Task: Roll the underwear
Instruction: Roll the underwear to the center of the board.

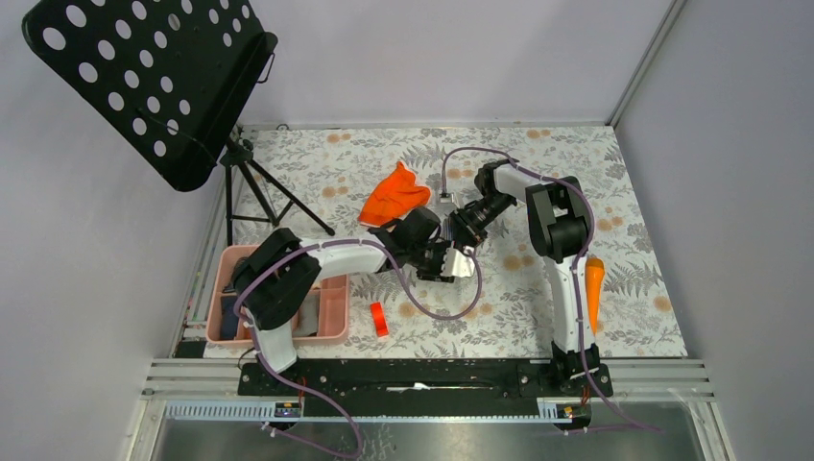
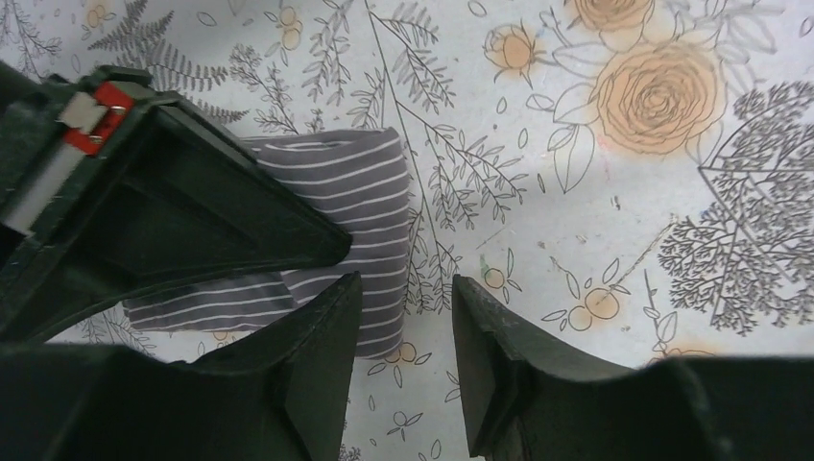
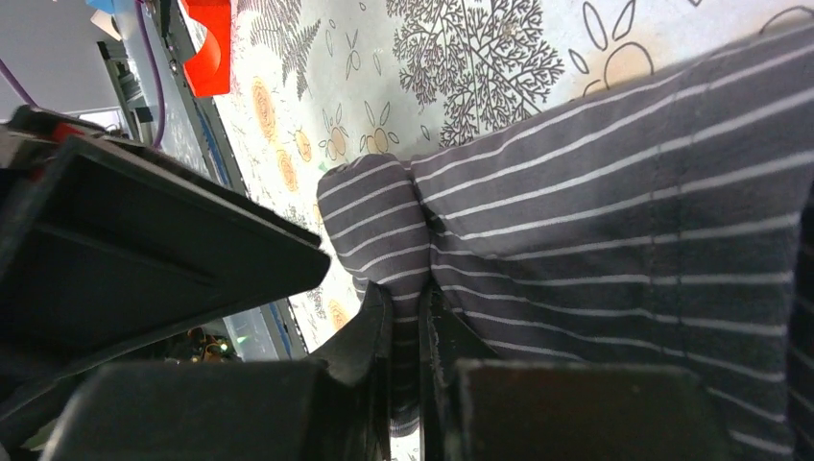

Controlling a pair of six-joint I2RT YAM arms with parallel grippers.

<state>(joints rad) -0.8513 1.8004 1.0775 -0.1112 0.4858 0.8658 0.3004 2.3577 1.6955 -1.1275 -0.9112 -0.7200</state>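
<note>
Next, I pinch the roll's near end [image 2: 385, 331] with my left gripper before my right gripper backs off, as the roll's near end is loose and my right gripper is pinching the roll's far fold.
The grey striped underwear [image 1: 466, 263] lies partly rolled on the flowered table, mid-scene. My right gripper [image 3: 408, 307] is shut on a fold of the grey striped underwear [image 3: 595, 221], pinching the cloth between its fingertips. My left gripper [image 2: 408, 288] is open just beside the roll [image 2: 370, 192]. Its left finger [image 2: 317, 336] overlaps the cloth's edge, and a strip of cloth and bare table show between its jaws. In the top view both grippers meet over the garment, left [image 1: 442, 261] and right [image 1: 460, 240]. A bright orange underwear [image 1: 394, 195] lies crumpled just behind them.
A pink basket [image 1: 333, 309] holding dark garments stands at the near left under the left arm. A small red block [image 1: 379, 319] lies near the front edge. A long orange cylinder [image 1: 595, 288] rests right of the right arm. A black music stand on a tripod [image 1: 245, 182] fills the back left.
</note>
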